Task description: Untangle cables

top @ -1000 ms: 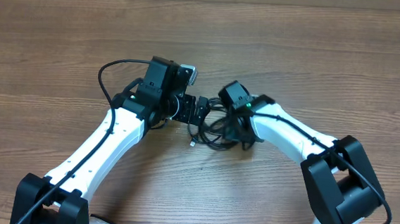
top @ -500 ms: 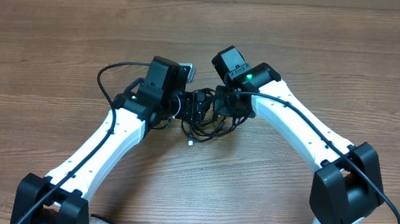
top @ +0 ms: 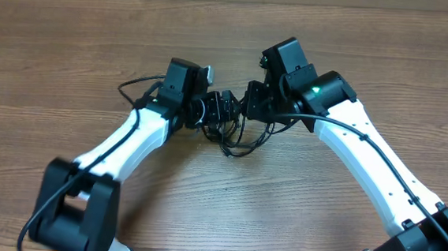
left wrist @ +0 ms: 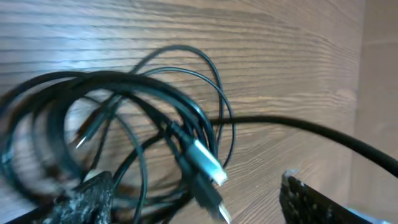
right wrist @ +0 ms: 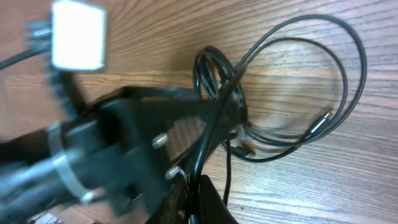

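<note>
Next, I will pull my right gripper to the right, well away from my left gripper, and only then open it. The black cord now hangs between my two grippers.
The cables point(top: 239, 140) are a tangle of thin black cords hanging in loops between my two grippers at the table's middle. My left gripper point(top: 223, 110) has its fingers wide apart, with the bundle and two silver-tipped plugs point(left wrist: 208, 167) lying between them. My right gripper point(top: 251, 104) faces it from the right. In the right wrist view my right gripper point(right wrist: 194, 198) is shut on one black cord, and the loops point(right wrist: 292, 93) trail over the wood with a small plug point(right wrist: 318, 124) at one end. The left wrist view point(left wrist: 124, 106) shows the coiled cords blurred.
The wooden table point(top: 356, 48) runs all round. The left arm's thicker black wire point(top: 136, 84) loops out to the left of its wrist. The left gripper's body point(right wrist: 124, 143) fills the left of the right wrist view, close to my right fingers.
My right arm has swung up and back toward the far side, its gripper meeting the bundle beside the left gripper. The cable tangle has shifted slightly left and away with them.
</note>
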You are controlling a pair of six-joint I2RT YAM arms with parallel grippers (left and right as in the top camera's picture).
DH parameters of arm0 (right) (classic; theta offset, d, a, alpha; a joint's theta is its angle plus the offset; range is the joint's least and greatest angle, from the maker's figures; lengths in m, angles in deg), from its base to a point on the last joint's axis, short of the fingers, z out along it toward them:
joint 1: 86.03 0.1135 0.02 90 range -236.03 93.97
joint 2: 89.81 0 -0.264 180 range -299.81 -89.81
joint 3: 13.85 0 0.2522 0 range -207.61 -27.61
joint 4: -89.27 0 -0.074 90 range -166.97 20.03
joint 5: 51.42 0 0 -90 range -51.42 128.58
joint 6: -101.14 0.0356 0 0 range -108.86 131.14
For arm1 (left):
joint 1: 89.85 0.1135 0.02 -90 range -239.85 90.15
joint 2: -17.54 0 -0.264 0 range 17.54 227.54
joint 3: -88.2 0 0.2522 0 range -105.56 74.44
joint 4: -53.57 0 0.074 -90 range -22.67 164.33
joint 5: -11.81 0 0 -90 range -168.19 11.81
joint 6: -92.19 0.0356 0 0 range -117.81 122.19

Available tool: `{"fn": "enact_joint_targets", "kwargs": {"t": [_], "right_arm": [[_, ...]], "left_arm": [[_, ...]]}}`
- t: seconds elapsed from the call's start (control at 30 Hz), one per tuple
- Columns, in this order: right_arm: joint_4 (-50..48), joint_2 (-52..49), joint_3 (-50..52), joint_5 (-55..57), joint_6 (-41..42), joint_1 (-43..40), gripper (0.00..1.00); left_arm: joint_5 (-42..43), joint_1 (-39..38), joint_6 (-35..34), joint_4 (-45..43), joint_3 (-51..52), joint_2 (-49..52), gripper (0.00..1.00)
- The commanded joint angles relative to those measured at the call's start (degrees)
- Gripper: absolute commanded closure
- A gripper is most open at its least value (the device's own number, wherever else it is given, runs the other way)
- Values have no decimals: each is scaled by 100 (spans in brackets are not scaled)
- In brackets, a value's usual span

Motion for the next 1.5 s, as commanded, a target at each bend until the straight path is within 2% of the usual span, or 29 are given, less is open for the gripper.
{"fn": "enact_joint_targets", "kwargs": {"t": [0.0, 0.1, 0.13, 0.27, 0.3, 0.33, 0.37, 0.4, 0.47, 0.57, 0.7, 0.77, 0.9, 0.93, 0.97, 1.0, 1.07, 1.2, 1.33, 1.37, 1.47], "right_arm": [[-28, 142, -164, -240, -68, -22, 96], [-31, 142, -164, -240, -68, -17, 96], [-28, 142, -162, -240, -68, -17, 96], [-24, 142, -164, -240, -68, -17, 96], [-15, 142, -162, -238, -68, -17, 96], [17, 142, -162, -232, -70, -20, 96], [46, 142, -162, -212, -68, -22, 96], [105, 142, -162, -118, -68, -31, 96], [210, 142, -162, -81, -68, -98, 96], [334, 142, -162, -20, -66, -238, 96], [813, 142, -160, 1003, -61, -647, 96], [1029, 140, -149, 1429, -63, -907, 96], [844, 140, -114, 1198, -538, -1421, 95], [802, 140, -111, 1108, -623, -1451, 92], [691, 140, -107, 938, -793, -1478, 70], [621, 140, -96, 887, -870, -1475, 58], [435, 138, -9, 852, -951, -1445, 47], [-144, 96, 470, 188, -1228, -1377, 29], [-713, 13, 850, -999, -1652, -1344, 23], [-809, -28, 935, -1445, -1969, -1303, 19], [-811, -184, 1003, -1878, -2474, -1117, 16]], "left_arm": [[551, 2, -343, -210, -92, 452, 19], [544, -4, -365, -503, -92, 850, 24], [560, -9, -466, -616, -92, 940, 33], [555, -7, -546, -970, -92, 966, 50], [555, -7, -542, -1049, -92, 966, 58], [557, 7, -525, -1130, -92, 966, 70], [557, 22, -525, -1152, -94, 966, 72], [560, 87, -479, -1152, -96, 966, 86], [671, 267, -304, -1130, -96, 964, 96], [1064, 560, -111, -1060, -96, 964, 96], [1362, 964, 452, -608, -98, 828, 96], [1381, 1123, 855, -254, -98, 619, 96], [1808, 1180, 1648, 258, -98, -354, 96], [1803, 1180, 1711, 332, -98, -501, 96], [1801, 1180, 1823, 472, -98, -846, 96], [1803, 1180, 1836, 544, -98, -1095, 96], [1821, 1180, 1829, 632, -98, -1427, 96], [2367, 1180, 1786, 660, -98, -2096, 96], [2509, 1180, 1786, 632, -98, -2352, 95], [2531, 1180, 1786, 632, -98, -2356, 95], [2601, 1180, 1786, 573, -98, -2356, 96]]}}
